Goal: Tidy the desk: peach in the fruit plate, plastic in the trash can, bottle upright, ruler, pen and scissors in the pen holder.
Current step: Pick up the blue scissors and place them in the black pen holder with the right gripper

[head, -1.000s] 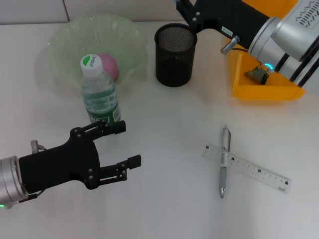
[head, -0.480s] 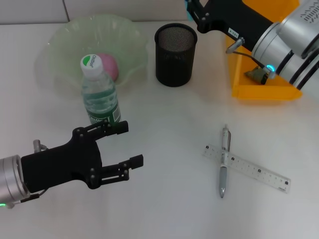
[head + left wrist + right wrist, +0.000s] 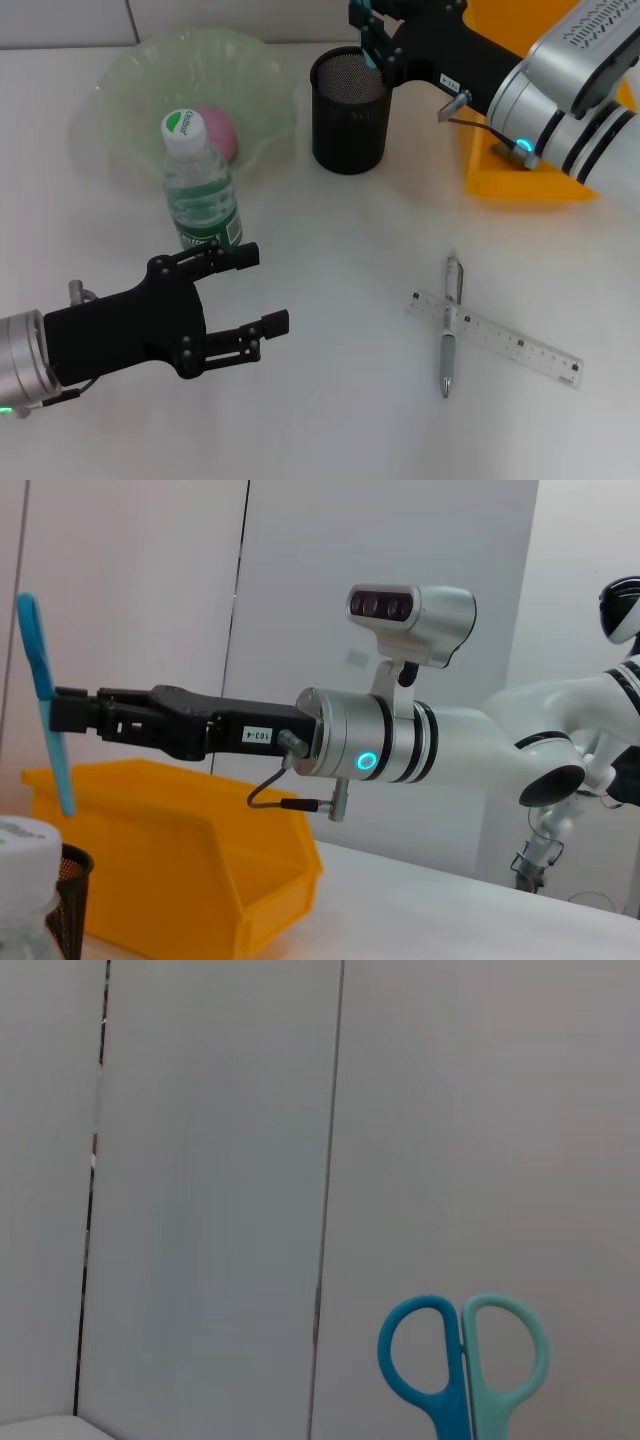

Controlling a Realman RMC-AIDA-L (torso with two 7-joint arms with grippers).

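I need to use my right gripper to place the blue scissors in the pen holder, against its side (image 3: 334, 88) by the green fruit plate. The scissors now hang upright above the holder.
My right gripper (image 3: 372, 35) is shut on the blue scissors (image 3: 370, 52) and holds them upright over the far rim of the black mesh pen holder (image 3: 350, 110). The left wrist view shows the scissors (image 3: 45, 715) hanging blade-down above the holder (image 3: 68, 905). Their handles (image 3: 465, 1360) show at the bottom of the right wrist view. The bottle (image 3: 200, 190) stands upright near the green fruit plate (image 3: 130, 70), which holds the pink peach (image 3: 215, 133). Pen (image 3: 450, 325) and ruler (image 3: 495, 338) lie crossed at the right. My left gripper (image 3: 265, 289) is open just in front of the bottle. The plastic is hidden behind my right arm.
The orange trash can (image 3: 520, 182) sits at the back right, partly covered by my right arm. The white table (image 3: 340, 240) stretches between the bottle and the pen.
My right gripper has carried the scissors forward, from behind the pen holder to above its rim. The left arm has barely shifted.
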